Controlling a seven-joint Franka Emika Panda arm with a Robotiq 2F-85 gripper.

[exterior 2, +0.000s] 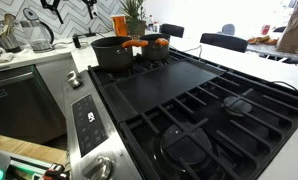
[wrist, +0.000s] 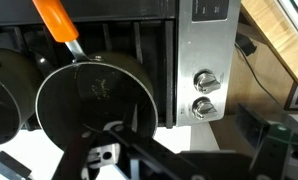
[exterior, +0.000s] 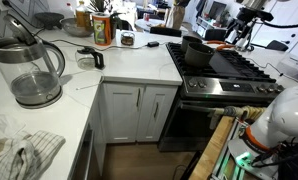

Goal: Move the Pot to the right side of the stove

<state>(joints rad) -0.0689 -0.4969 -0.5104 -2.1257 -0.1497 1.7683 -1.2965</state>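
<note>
I need to close my gripper on the orange handle (exterior: 224, 45) (wrist: 57, 19) of the Pot, the one that sticks out from the Pot's rim over the stove's grates.
The Pot (exterior 2: 113, 52) is dark and straight-sided. It stands on the stove (exterior 2: 189, 110) at the far end of the grates, on the side nearest the control panel. In an exterior view it sits on the stove's near-left burner (exterior: 197, 51). In the wrist view it is a dark round disc seen from above (wrist: 94, 98), beside the stainless front. My gripper (wrist: 174, 152) hangs well above it, its dark fingers wide apart with nothing between them. The arm shows above the stove's far side (exterior: 247, 28).
A pan with an orange handle (exterior 2: 154, 44) stands just behind the Pot; the handle shows in an exterior view (wrist: 57, 22). Knobs are on the stove front. A glass kettle (exterior: 31, 70) is on the counter. A flat griddle plate (exterior 2: 169, 85) covers the stove's middle.
</note>
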